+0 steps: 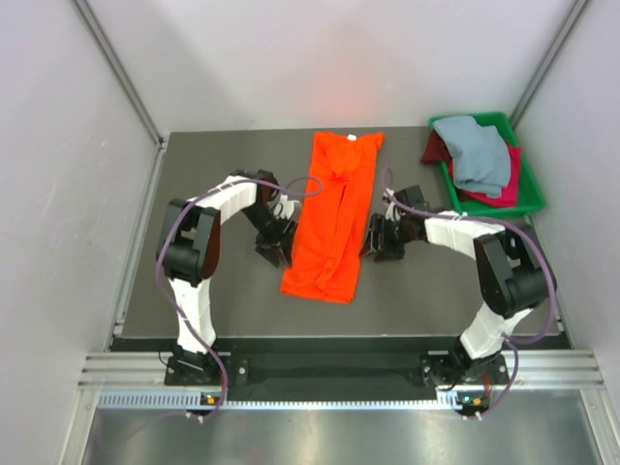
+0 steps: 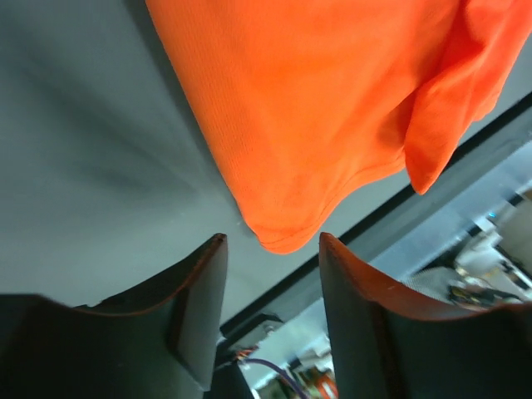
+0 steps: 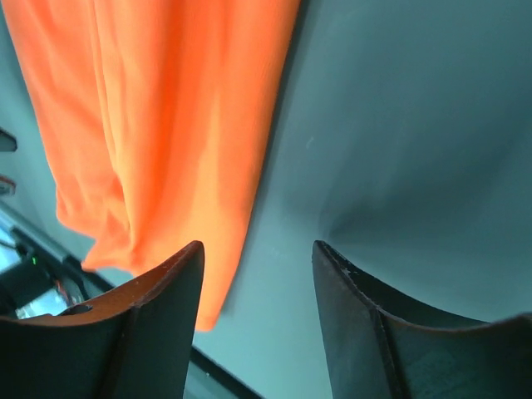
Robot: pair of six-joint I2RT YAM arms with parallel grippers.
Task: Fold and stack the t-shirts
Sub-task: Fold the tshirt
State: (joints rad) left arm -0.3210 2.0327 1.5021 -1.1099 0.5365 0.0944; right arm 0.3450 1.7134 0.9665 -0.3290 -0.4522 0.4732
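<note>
I can see the orange t-shirt's hem is crooked from its collar, so next I pinch the hem's corner (image 1: 286,288) with my right gripper and straighten it before folding toward the collar.
A bright orange t-shirt (image 1: 334,218) lies folded lengthwise into a long strip down the middle of the dark table, collar at the far end. My left gripper (image 1: 278,250) hovers just left of its near half, open; the shirt's near corner (image 2: 278,237) lies just beyond the fingertips, nothing between them. On the strip's right side my right gripper (image 1: 380,244) is open too, the shirt's edge (image 3: 237,224) beside its left finger. A pale grey-blue t-shirt (image 1: 480,153) lies on dark red ones (image 1: 504,189) in the green tray.
The green tray (image 1: 535,199) sits at the table's far right corner. White walls with metal posts (image 1: 121,73) close in the table on three sides. The table's near edge (image 1: 329,341) runs just in front of the shirt's hem.
</note>
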